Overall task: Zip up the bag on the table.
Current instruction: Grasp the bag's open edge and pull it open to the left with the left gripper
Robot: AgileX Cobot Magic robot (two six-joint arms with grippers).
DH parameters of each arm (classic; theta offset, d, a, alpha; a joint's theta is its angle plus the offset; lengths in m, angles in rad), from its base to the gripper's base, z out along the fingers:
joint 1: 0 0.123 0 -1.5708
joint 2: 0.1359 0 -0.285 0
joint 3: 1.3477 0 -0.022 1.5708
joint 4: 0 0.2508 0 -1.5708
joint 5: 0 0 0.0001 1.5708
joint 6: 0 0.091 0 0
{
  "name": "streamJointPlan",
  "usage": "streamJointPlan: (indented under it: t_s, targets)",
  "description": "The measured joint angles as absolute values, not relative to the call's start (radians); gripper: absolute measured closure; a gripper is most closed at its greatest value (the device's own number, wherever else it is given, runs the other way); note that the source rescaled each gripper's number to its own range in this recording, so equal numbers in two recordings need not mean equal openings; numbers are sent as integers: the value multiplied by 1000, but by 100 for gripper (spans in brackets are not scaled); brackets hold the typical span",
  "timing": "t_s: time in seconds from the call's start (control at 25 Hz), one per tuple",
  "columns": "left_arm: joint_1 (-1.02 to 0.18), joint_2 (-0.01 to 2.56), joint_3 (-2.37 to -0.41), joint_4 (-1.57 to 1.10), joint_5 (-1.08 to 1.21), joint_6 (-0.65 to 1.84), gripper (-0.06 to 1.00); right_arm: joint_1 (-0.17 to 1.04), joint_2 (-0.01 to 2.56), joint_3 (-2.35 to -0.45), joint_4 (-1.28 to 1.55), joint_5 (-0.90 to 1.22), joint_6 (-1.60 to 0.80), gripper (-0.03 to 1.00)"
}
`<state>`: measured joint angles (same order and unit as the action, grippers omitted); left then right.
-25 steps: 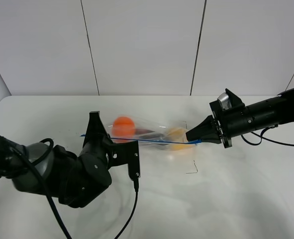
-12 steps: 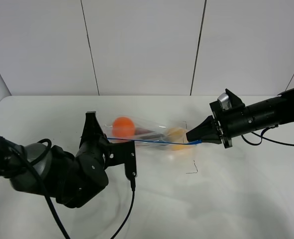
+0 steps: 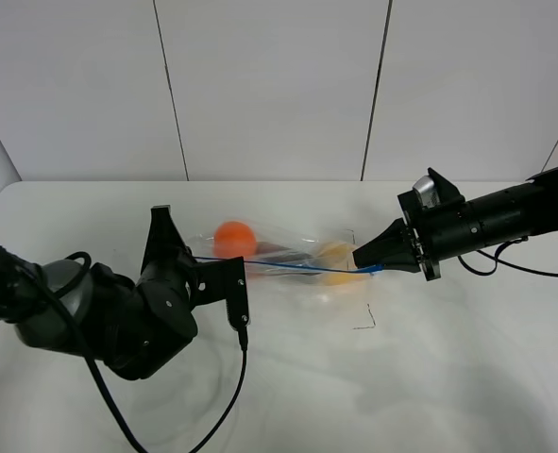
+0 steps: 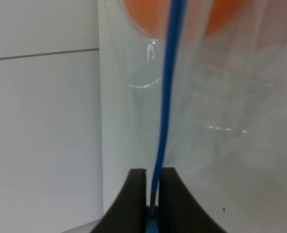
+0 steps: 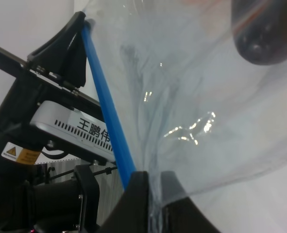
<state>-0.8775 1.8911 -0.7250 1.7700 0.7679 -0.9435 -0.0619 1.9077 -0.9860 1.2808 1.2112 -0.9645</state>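
Note:
The robot's left gripper should release the end of the blue zip strip on the white table [image 3: 217,264] just in front of the orange.
The clear bag [image 3: 288,255] hangs stretched between my two grippers over the white table [image 3: 448,377]. Its blue zip strip [image 3: 288,266] runs taut along the near edge. Inside are an orange [image 3: 233,238], a dark eggplant [image 3: 277,252] and a yellow pear [image 3: 335,253]. My left gripper [image 3: 195,260] is shut on the strip's left part; the left wrist view shows its fingers [image 4: 138,194] pinching the strip [image 4: 167,97] below the orange [image 4: 148,14]. My right gripper [image 3: 365,262] is shut on the clear film beside the strip's right end, as the right wrist view [image 5: 150,189] also shows.
The left arm's black cable [image 3: 236,377] trails over the table towards the front edge. Small black corner marks [image 3: 365,321] sit on the table below the bag's right end. The right arm's cable [image 3: 524,271] lies at the right. White wall panels stand behind.
My left gripper has slid to the left along the blue strip, away from the right gripper. The right gripper and the bag's right end have stayed still.

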Motion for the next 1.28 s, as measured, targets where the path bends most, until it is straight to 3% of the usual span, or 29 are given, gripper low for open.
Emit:
streamJointPlan:
  t_s: [1.04, 1.16, 1.28]
  targets:
    - [-804, 1891, -723, 1781, 743, -948, 94, -62, 1908, -986, 1289, 1211, -964, 97]
    - [-796, 1891, -722, 1760, 744, -949, 82, -62, 1908, -986, 1269, 1211, -965, 97]
    - [-787, 1891, -716, 1742, 751, -956, 52, -62, 1908, -986, 1263, 1211, -965, 97]
